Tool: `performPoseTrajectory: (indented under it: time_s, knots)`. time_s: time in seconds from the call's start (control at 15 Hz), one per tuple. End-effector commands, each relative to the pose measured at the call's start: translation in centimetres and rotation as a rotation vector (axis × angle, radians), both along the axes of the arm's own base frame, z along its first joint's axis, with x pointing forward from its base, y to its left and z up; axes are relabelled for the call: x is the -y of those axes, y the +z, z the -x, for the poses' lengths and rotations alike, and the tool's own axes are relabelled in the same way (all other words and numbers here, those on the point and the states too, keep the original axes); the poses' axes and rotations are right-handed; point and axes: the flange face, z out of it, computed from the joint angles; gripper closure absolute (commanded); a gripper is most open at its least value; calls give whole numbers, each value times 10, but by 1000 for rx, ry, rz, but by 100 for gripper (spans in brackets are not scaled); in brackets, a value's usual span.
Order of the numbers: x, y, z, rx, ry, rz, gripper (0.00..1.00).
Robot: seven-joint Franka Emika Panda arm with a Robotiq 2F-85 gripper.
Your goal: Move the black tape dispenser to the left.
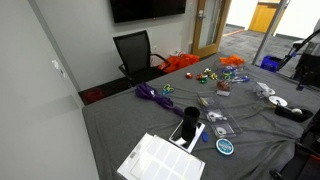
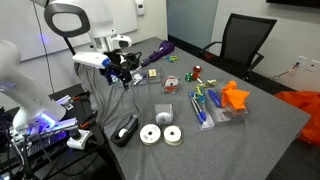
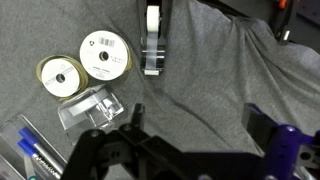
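Observation:
The robot's gripper should next go to the black tape dispenser and close across the dispenser's sides, around its roll of clear tape (image 1: 293,113) (image 3: 153,22).
The black tape dispenser (image 2: 126,130) lies near the table's front edge, next to two white ribbon spools (image 2: 161,135). In the wrist view it sits at the top (image 3: 153,35), with a roll of clear tape in it. It also shows in an exterior view (image 1: 292,113) at the right. My gripper (image 2: 124,72) hangs above the grey cloth, back from the dispenser and apart from it. In the wrist view its fingers (image 3: 200,125) are spread wide with only cloth between them. It is open and empty.
A purple object (image 2: 160,50) lies well away from the gripper. Pens and clear plastic pieces (image 2: 205,110) and an orange item (image 2: 236,96) lie mid-table. An upright black cup (image 1: 185,130), a blue-rimmed disc (image 1: 225,147) and white paper (image 1: 160,160) are elsewhere. A black chair (image 2: 245,40) stands beyond the table.

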Motion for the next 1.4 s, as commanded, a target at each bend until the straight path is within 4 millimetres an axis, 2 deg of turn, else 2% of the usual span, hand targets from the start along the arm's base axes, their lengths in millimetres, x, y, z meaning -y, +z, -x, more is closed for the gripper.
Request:
performPoseTrajectory:
  time_s: [0.0,0.07,0.2,0.47,0.6,0.87,1.33]
  knots:
    - [31,-11,16,74,93,-28,0]
    - [20,-4,12,35,52,-24,0]
    - [30,-5,17,59,71,-29,0]
    - [30,-4,16,62,75,-28,0]
    - [39,-15,18,64,98,-21,0]
    - [61,-47,25,21,88,-15,0]
    - [90,-122,36,-51,88,-45,0]
